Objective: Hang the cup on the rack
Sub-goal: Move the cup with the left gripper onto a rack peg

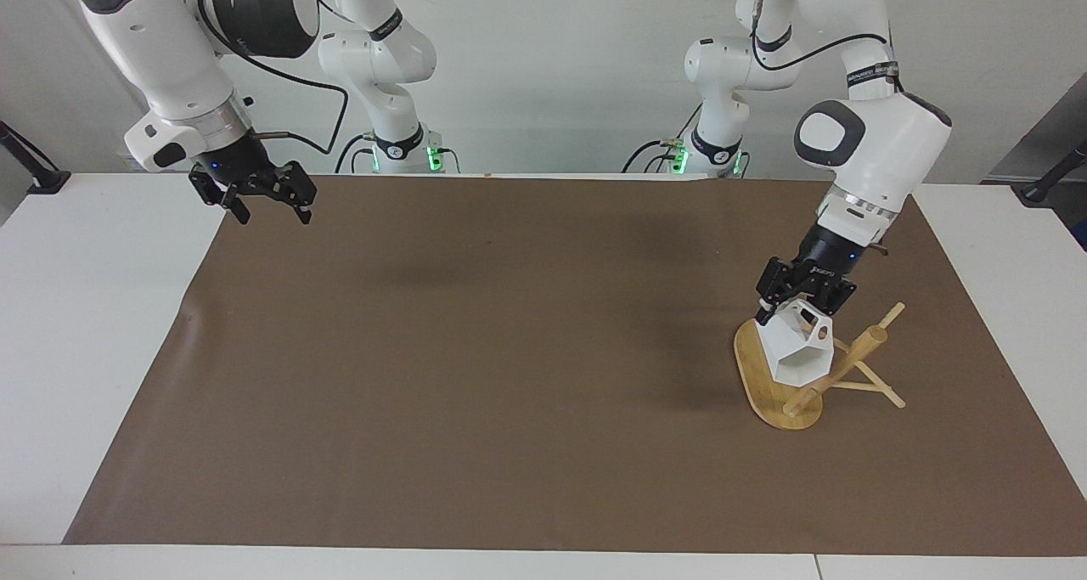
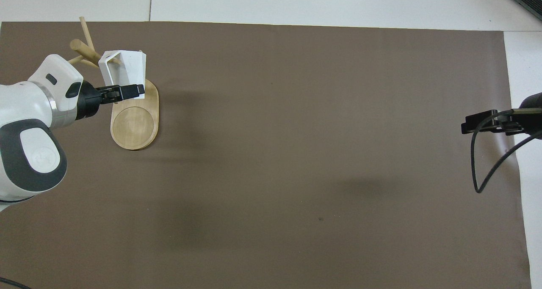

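Next, my left gripper lets go of the white faceted cup on the thin peg (image 2: 123, 68) above the bamboo rack's oval base.
My left gripper (image 1: 803, 302) is shut on the white faceted cup (image 1: 796, 352) and holds it tipped on its side over the bamboo rack's oval base (image 1: 761, 382). The cup's blocky handle (image 1: 822, 332) points at the rack's post (image 1: 852, 357) and sits close to the thin pegs. I cannot tell whether a peg passes through the handle's hole. From overhead, the left gripper (image 2: 127, 92) grips the cup (image 2: 127, 65) near its bottom end, next to the post (image 2: 84, 50) and over the base (image 2: 134, 126). My right gripper (image 1: 268, 206) is open and empty, raised over the mat's corner at the right arm's end (image 2: 478, 124).
A brown mat (image 1: 509, 376) covers most of the white table (image 1: 85, 308). A black cable (image 2: 487, 162) loops down from the right wrist.
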Controlling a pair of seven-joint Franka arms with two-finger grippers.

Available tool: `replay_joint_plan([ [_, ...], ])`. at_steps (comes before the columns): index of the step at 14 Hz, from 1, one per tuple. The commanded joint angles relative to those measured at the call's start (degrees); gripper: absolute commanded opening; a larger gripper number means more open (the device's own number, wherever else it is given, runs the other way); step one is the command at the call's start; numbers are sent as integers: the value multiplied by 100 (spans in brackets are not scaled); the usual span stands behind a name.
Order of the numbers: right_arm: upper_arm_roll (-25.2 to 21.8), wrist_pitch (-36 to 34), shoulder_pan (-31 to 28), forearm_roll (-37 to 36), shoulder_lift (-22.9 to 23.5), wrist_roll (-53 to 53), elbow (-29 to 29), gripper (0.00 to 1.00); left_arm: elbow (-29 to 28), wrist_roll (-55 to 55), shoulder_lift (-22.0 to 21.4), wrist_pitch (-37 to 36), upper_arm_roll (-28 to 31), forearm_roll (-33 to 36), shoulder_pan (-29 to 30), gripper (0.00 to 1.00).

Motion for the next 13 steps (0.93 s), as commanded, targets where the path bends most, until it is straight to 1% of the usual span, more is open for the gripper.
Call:
replay_joint_plan([
  [1, -14, 151, 40, -18, -110, 67, -140, 100, 124, -71, 44, -187, -15, -125, 72, 0],
  [3, -14, 203, 40, -123, -110, 32, -140, 100, 123, -316, 79, -143, -6, -125, 63, 0],
  [10, -120, 256, 49, -141, -92, -214, -140, 100, 211, -405, 272, -64, 20, -125, 195, 0],
  [13, -111, 256, 49, -150, -101, -135, -140, 100, 255, -414, 325, -11, 20, -125, 204, 0],
])
